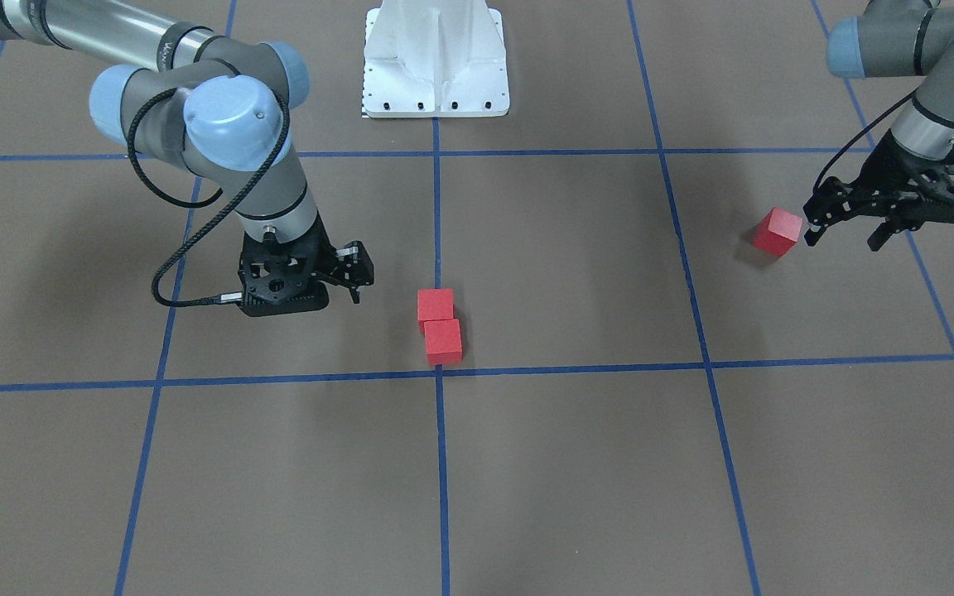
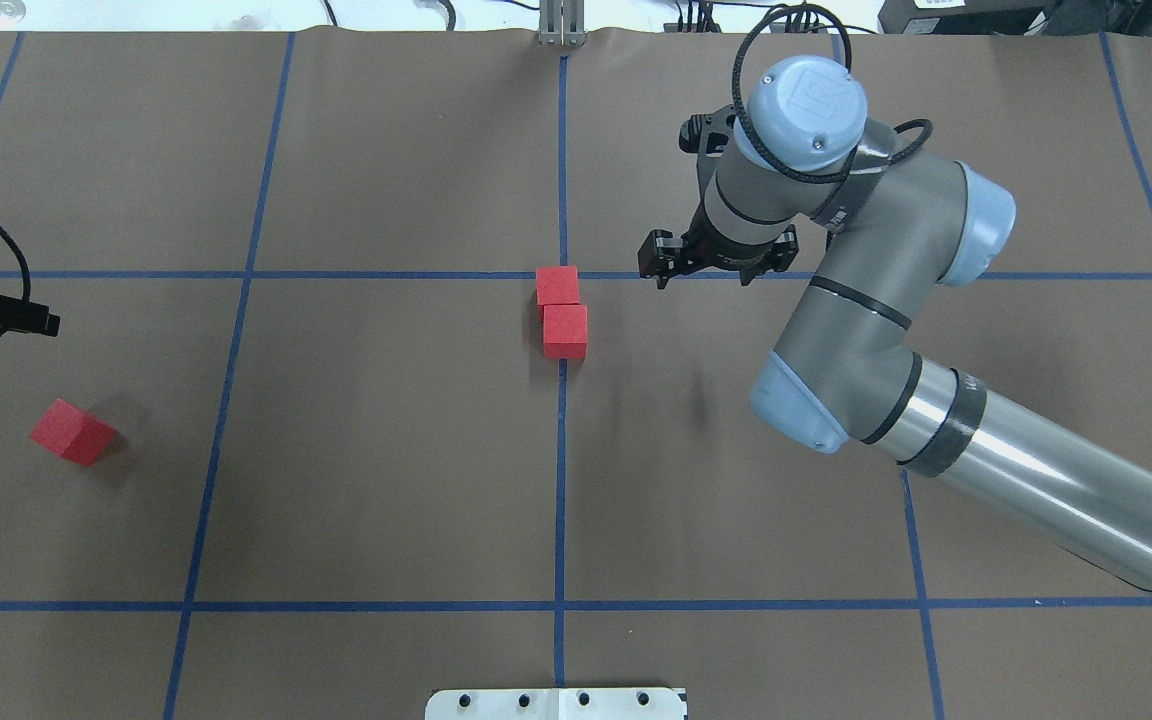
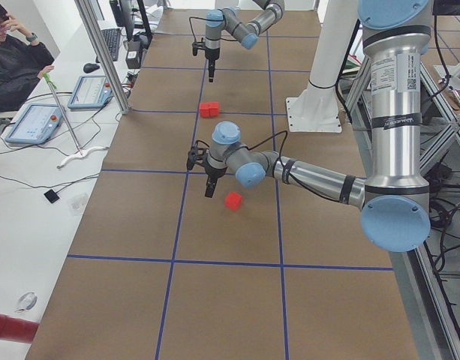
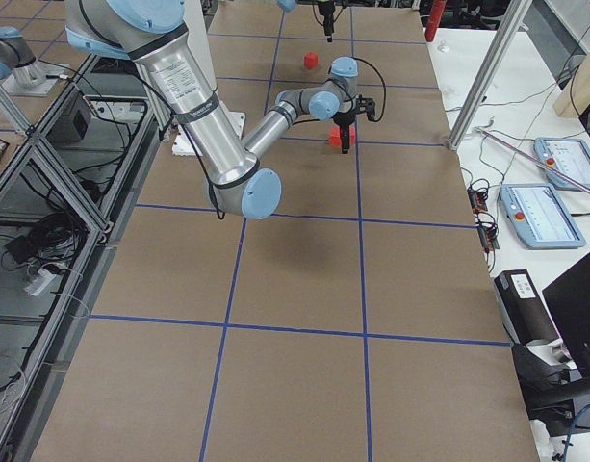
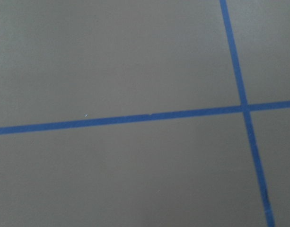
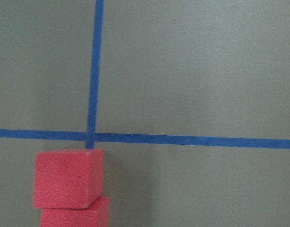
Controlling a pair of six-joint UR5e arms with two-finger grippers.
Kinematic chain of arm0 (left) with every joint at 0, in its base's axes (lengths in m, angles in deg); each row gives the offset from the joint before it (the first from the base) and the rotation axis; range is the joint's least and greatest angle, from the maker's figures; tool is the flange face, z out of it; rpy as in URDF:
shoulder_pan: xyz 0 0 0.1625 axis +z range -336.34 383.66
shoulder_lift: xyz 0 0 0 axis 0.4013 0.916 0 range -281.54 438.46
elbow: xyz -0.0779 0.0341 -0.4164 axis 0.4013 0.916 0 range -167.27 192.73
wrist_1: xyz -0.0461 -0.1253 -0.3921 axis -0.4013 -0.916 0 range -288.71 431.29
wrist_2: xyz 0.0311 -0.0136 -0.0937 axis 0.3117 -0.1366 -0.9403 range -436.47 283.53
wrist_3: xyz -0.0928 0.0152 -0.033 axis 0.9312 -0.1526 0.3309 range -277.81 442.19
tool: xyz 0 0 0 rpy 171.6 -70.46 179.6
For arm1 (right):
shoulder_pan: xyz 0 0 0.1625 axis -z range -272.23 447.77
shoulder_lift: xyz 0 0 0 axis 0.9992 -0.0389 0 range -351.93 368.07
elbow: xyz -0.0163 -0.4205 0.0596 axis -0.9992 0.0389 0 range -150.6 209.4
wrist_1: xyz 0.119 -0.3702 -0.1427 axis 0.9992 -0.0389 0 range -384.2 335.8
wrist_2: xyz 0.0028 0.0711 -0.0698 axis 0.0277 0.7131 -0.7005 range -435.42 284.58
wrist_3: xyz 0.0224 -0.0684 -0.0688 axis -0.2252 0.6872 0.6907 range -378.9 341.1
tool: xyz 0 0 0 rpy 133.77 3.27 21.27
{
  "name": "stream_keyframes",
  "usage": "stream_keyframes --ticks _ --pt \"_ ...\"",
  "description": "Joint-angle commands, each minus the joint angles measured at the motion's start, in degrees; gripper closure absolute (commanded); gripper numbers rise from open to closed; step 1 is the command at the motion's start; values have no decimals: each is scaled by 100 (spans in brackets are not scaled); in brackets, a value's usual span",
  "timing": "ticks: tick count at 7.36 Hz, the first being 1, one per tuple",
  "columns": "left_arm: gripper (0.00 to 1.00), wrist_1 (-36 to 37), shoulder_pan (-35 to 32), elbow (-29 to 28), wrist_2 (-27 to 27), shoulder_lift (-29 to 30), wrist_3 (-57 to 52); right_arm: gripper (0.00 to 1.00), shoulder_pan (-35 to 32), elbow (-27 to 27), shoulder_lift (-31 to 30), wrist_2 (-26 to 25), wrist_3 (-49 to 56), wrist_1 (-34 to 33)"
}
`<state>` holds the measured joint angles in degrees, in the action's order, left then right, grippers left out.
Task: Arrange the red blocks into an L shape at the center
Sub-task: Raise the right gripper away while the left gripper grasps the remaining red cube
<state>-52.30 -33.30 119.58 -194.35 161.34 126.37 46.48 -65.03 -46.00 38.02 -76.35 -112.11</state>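
Observation:
The turned red block, which lies apart from the touching pair, will have my left gripper close on its opposite sides (image 1: 778,230).
Two red blocks (image 2: 558,285) (image 2: 565,331) touch in a slightly offset line along the middle tape line, on the robot's side of the center crossing (image 2: 563,275). They also show in the front view (image 1: 435,304) (image 1: 443,340) and the right wrist view (image 6: 69,184). The third red block (image 1: 778,232) lies turned on the robot's far left (image 2: 73,432). My left gripper (image 1: 843,238) is open and empty, just beside this block and apart from it. My right gripper (image 1: 343,285) is open and empty, and hovers beside the pair (image 2: 701,278).
The white robot base plate (image 1: 436,83) sits at the table's near edge. Blue tape lines grid the brown surface. The left wrist view holds only floor and a tape crossing (image 5: 244,108). An operator sits at a side desk (image 3: 16,64).

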Motion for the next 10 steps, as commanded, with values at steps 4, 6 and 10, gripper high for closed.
stream_keyframes --ticks 4,6,10 --pt "0 -455 1301 45 907 -175 -564 1 -142 -225 -289 116 58 -16" --pt "0 -482 1293 19 907 -359 -961 1 -142 -225 -289 108 49 -16" --pt "0 -587 1319 -94 872 -457 -1008 1 -133 -216 -289 99 49 -16"
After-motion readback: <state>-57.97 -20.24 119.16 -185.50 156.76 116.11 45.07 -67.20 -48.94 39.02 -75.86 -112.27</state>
